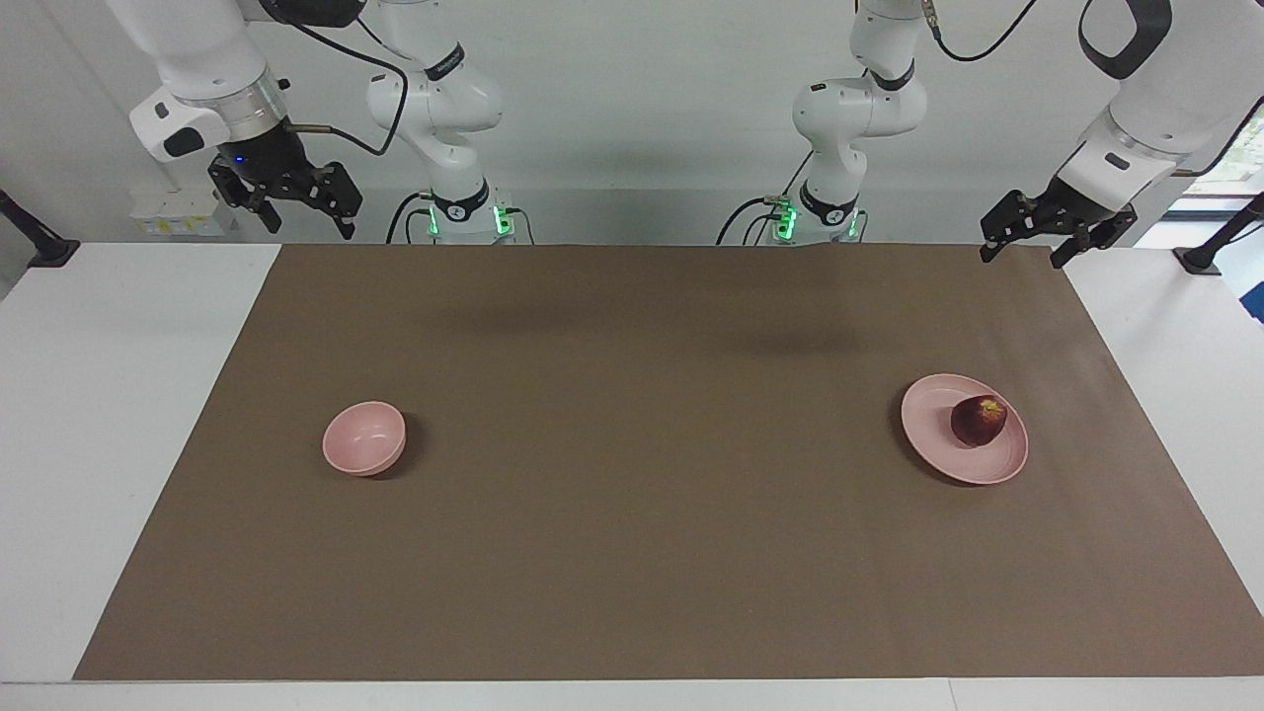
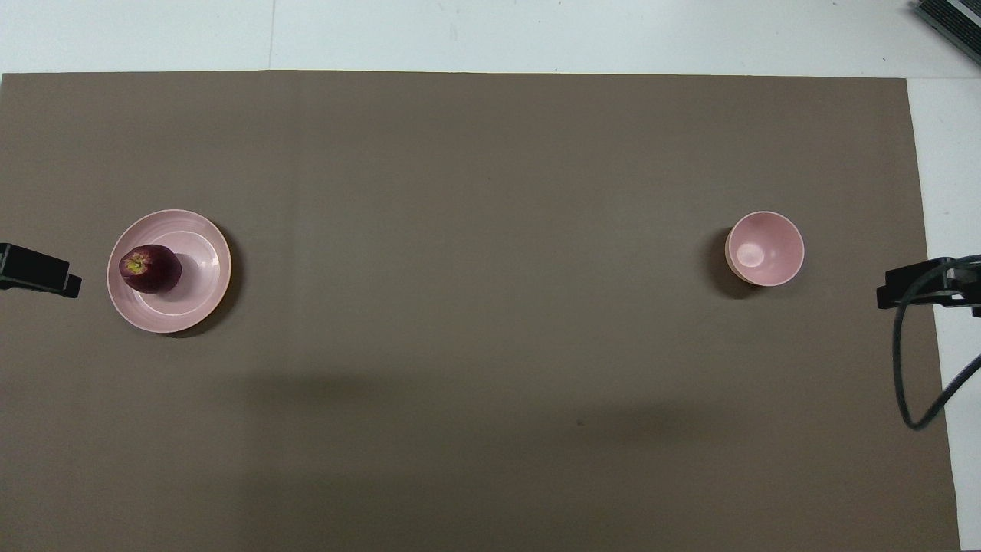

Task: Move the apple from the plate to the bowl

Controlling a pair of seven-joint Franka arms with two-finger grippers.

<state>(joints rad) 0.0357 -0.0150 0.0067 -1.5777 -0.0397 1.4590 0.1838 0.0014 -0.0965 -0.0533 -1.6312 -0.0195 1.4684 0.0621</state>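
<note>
The robot's left gripper needs to close around the middle of the dark red apple [image 2: 152, 268], where the apple sits on the pale pink plate.
The dark red apple [image 1: 979, 421] [image 2: 150, 269] sits on the pale pink plate [image 1: 938, 434] [image 2: 201, 295] toward the left arm's end of the table. The small deep pink bowl [image 1: 364, 437] [image 2: 765, 248] stands empty toward the right arm's end. My left gripper [image 1: 1020, 259] [image 2: 38, 273] hangs open and empty, high over the mat's edge at its own end, well apart from the plate. My right gripper [image 1: 309, 229] [image 2: 920, 287] hangs open and empty, high over the mat's corner at its end, well apart from the bowl.
A brown mat [image 1: 652, 474] covers most of the white table [image 1: 118, 415]. A black cable [image 2: 916, 368] loops down from the right arm at the mat's edge. Both arm bases [image 1: 464, 212] stand at the robots' edge of the table.
</note>
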